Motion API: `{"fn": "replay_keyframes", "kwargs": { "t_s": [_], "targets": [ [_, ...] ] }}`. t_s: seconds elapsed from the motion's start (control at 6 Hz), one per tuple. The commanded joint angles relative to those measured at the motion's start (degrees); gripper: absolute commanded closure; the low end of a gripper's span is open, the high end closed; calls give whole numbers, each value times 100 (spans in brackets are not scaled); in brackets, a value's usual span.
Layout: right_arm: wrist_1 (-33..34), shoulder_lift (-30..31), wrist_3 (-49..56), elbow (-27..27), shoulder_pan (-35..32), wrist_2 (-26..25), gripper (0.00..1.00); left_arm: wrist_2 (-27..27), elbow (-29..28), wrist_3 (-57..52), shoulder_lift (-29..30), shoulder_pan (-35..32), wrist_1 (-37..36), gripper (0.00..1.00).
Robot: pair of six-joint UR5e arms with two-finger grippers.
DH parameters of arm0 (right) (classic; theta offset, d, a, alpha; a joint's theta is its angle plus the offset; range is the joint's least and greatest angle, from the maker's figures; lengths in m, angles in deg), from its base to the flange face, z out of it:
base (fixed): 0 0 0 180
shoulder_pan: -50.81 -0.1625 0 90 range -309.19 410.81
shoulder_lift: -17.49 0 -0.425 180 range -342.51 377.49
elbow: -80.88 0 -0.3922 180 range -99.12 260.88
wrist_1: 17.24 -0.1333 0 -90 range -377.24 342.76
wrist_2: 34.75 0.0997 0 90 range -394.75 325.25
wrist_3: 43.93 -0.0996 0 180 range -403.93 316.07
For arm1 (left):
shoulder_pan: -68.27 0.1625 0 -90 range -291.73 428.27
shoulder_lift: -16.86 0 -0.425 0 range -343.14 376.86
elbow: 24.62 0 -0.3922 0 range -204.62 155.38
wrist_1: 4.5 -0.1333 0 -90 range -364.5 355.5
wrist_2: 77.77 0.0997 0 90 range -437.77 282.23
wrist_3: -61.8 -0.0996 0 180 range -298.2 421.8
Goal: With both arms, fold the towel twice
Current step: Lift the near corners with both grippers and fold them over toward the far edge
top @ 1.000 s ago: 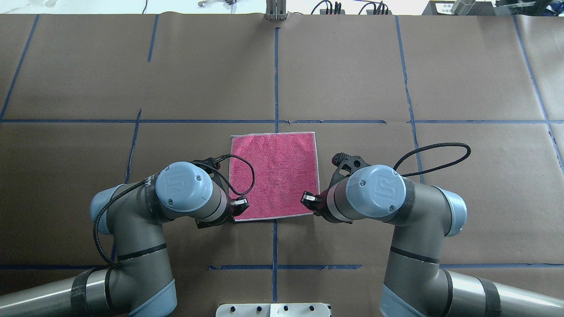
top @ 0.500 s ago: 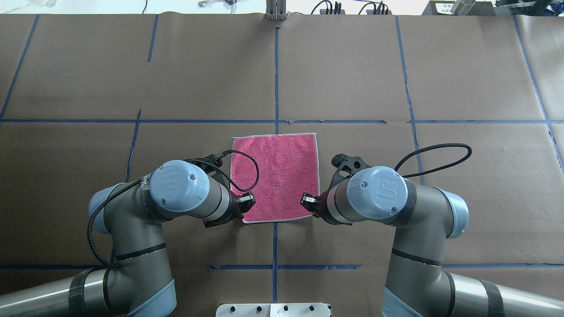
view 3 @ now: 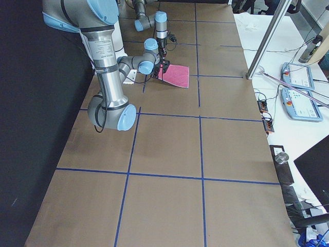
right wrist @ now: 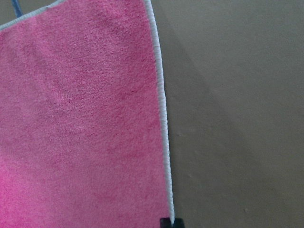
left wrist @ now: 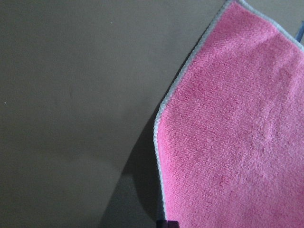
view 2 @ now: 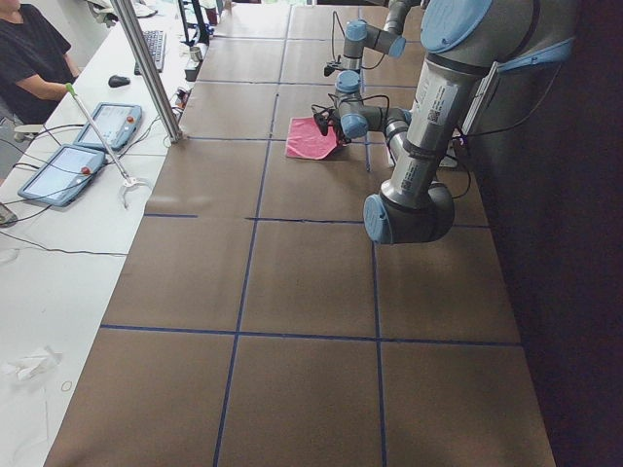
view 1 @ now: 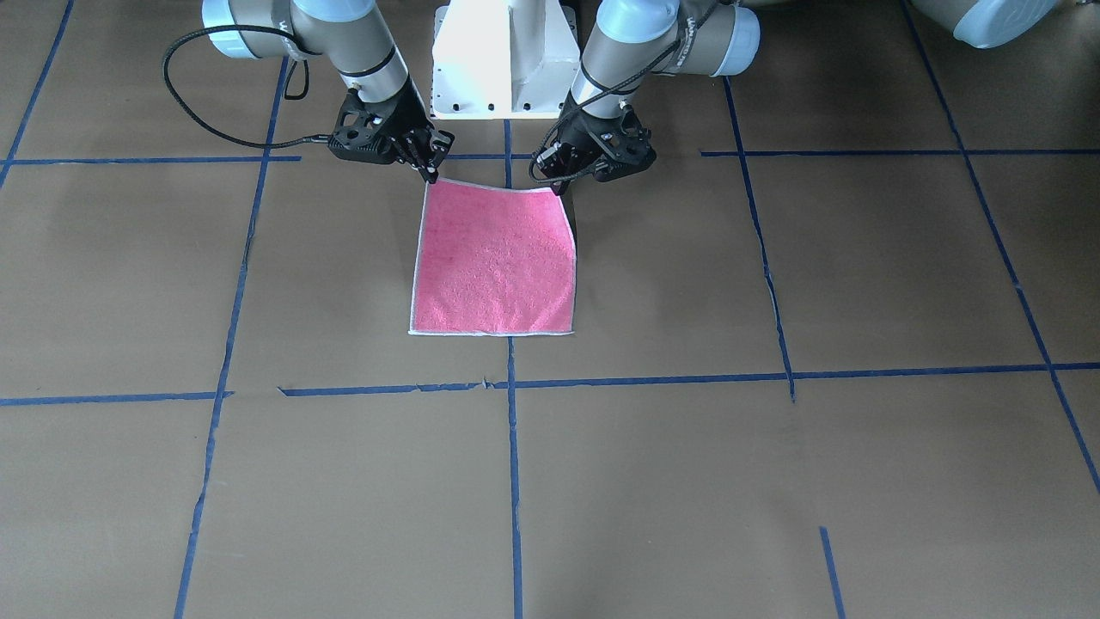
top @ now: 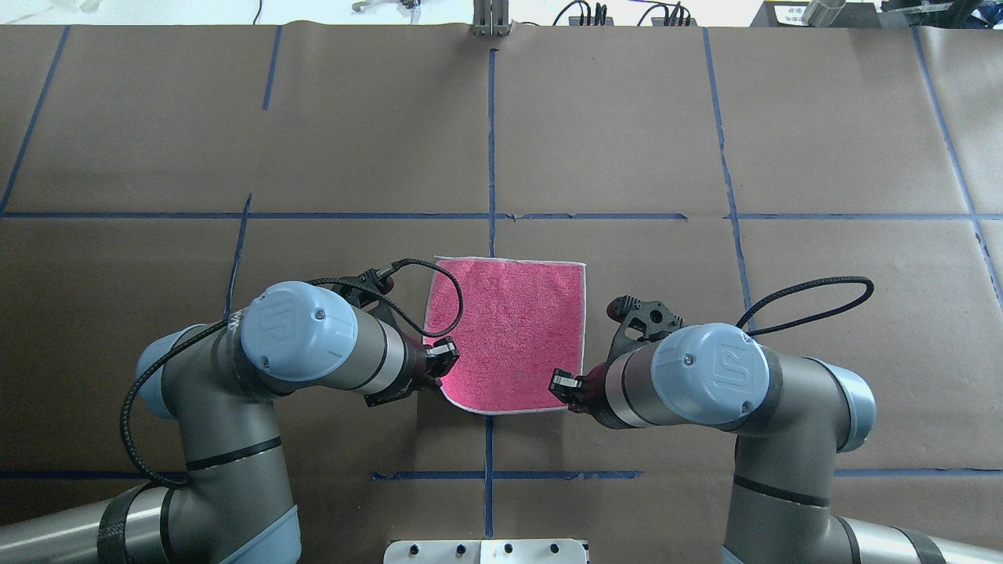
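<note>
My left gripper will let go of the towel's near corner on the towel's pink side (view 1: 570, 311) (left wrist: 224, 14), just short of its far hem.
The towel (top: 513, 337) lies pink face up with a whitish hem, its far edge flat on the brown table and its near edge raised. My left gripper (top: 445, 356) is shut on the towel's near left corner. My right gripper (top: 563, 384) is shut on the near right corner. In the front-facing view the towel (view 1: 494, 258) hangs from the left gripper (view 1: 559, 180) and the right gripper (view 1: 432, 172). The left wrist view shows pink cloth (left wrist: 228, 133) and its hem, and the right wrist view (right wrist: 80, 118) shows the same. The grey face is hidden.
Blue tape lines (top: 490, 141) cross the brown paper table cover. The white pedestal base (view 1: 503, 60) stands close behind the grippers. An operator (view 2: 29, 49), tablets (view 2: 97, 126) and a metal post (view 2: 146, 68) are along the table's far side.
The left gripper closed on its near corner and both grippers rose a little, the right one also drawing back toward the base. The towel's near edge rose and the whole towel slid toward the robot.
</note>
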Motion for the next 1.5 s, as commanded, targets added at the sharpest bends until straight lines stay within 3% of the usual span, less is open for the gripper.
{"fn": "replay_keyframes", "kwargs": {
  "t_s": [0.0,0.33,0.67,0.83,1.33],
  "targets": [
    [9,-24,41,-17,-284,39,94,173,11,13,49,-30,-4,100],
    [0,-224,129,-436,-733,39,96,456,-287,5,190,-266,57,100],
    [-26,-840,173,-1280,-1024,39,96,456,-1103,5,681,-653,301,100],
    [-35,-894,339,-1396,-1182,39,97,456,-1497,5,700,-759,660,100],
    [-35,-1052,481,-1731,-1342,39,97,456,-1729,-4,700,-970,813,100]
  ]
}}
